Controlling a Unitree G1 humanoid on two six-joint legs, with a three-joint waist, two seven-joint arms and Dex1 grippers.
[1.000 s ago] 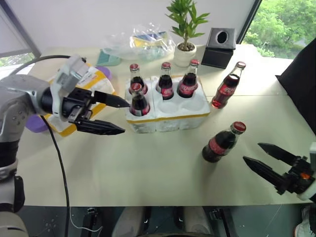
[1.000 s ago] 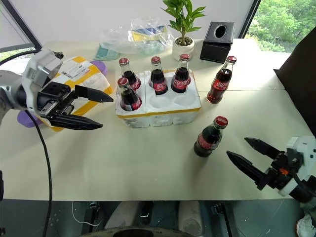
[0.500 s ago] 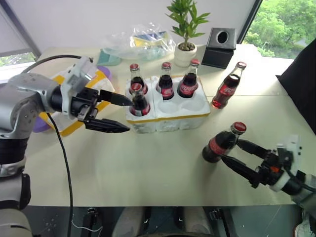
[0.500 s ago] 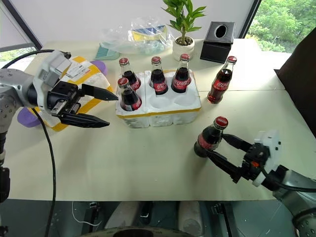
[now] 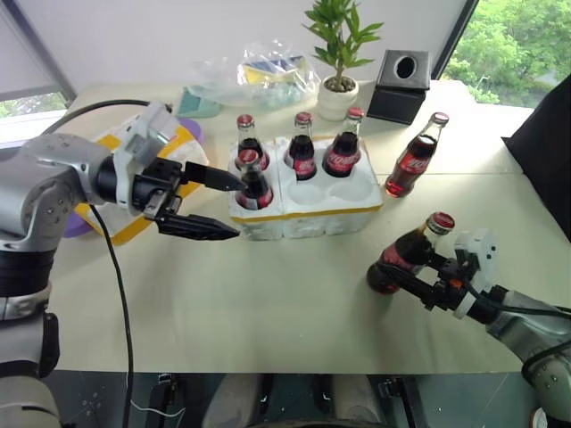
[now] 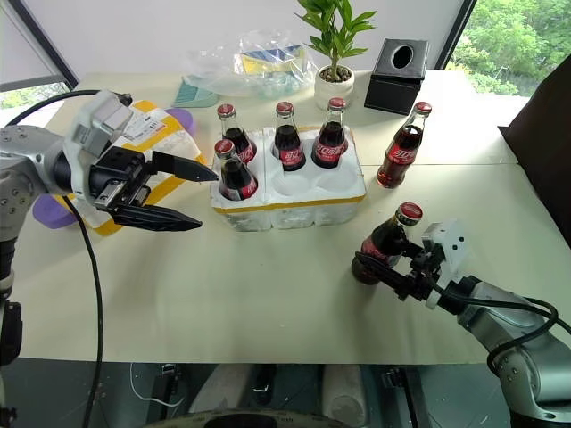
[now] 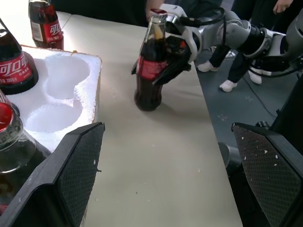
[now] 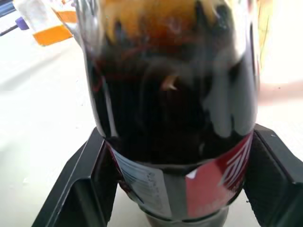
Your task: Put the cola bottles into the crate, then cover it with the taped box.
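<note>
I need to release the cola bottle from my right gripper into the crate's empty middle front hole (image 5: 305,195), beside the front-row cola bottle.
The crate (image 5: 308,216) is a white foam tray with a yellow band. Three cola bottles stand in its back row (image 5: 302,156) and one stands at its front left (image 5: 252,183). Two front wells are empty. Another cola bottle (image 5: 410,165) stands on the table to the right of the crate. Near the front right, my right gripper (image 5: 399,270) is shut on a slightly tilted cola bottle (image 5: 406,254), a finger (image 8: 272,175) on each side. My left gripper (image 5: 234,209) hangs open just left of the crate. Behind it lies the taped box (image 6: 165,134).
A potted plant (image 5: 337,53), a black tissue box (image 5: 399,76) and a clear plastic bag (image 5: 268,76) line the far edge. A purple item (image 5: 67,223) lies under the taped box. People's shoes (image 7: 227,85) show beyond the table's right side.
My right gripper has slid in from the front right edge and closed around the lone front bottle, which now leans a little. The left gripper has stayed open by the crate.
</note>
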